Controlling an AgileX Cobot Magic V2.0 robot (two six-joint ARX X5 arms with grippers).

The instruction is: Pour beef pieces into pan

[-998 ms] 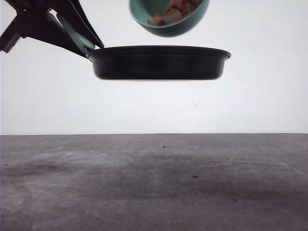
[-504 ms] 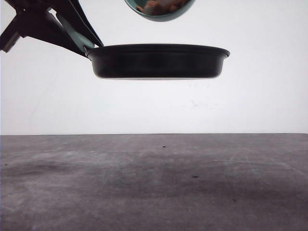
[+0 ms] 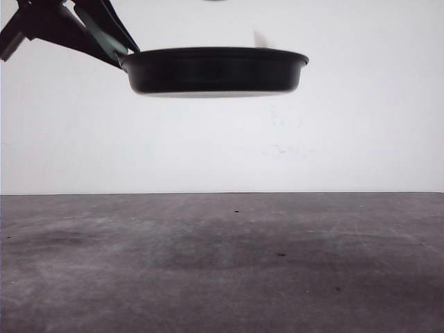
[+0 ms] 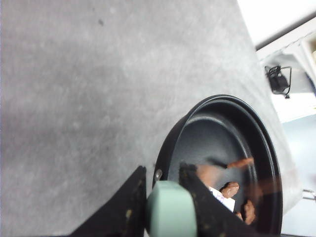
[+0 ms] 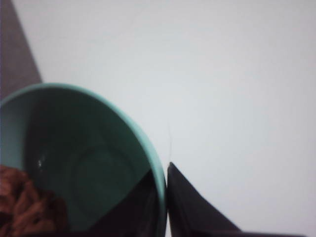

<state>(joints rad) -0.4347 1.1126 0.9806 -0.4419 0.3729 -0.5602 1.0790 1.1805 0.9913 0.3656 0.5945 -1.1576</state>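
Note:
My right gripper has the teal bowl, held by its rim with beef pieces low inside. Next, I set it down on the grey table [image 3: 408,254], beyond the pan's rim on the side opposite the pan's handle.
My left gripper [image 3: 104,36] holds the black pan [image 3: 211,69] in the air by its mint-green handle [image 4: 170,210]. In the left wrist view the left gripper [image 4: 163,170] is shut on that handle. Some orange-brown beef pieces [image 4: 230,188] lie in the pan [image 4: 222,128], and a blurred one [image 4: 240,162] is in motion above its floor. In the right wrist view my right gripper [image 5: 161,170] is shut on the rim of the teal bowl [image 5: 98,163]. More beef pieces [image 5: 24,205] sit low in the bowl.
The grey table [image 3: 222,263] lies well below the pan, with a white wall behind it. In the left wrist view the table's edge runs past the pan, and a black cabled part [image 4: 279,79] sits beyond it.
The pan has risen a little and shifted left with the left gripper. The teal bowl has gone up out of the top of the front view.

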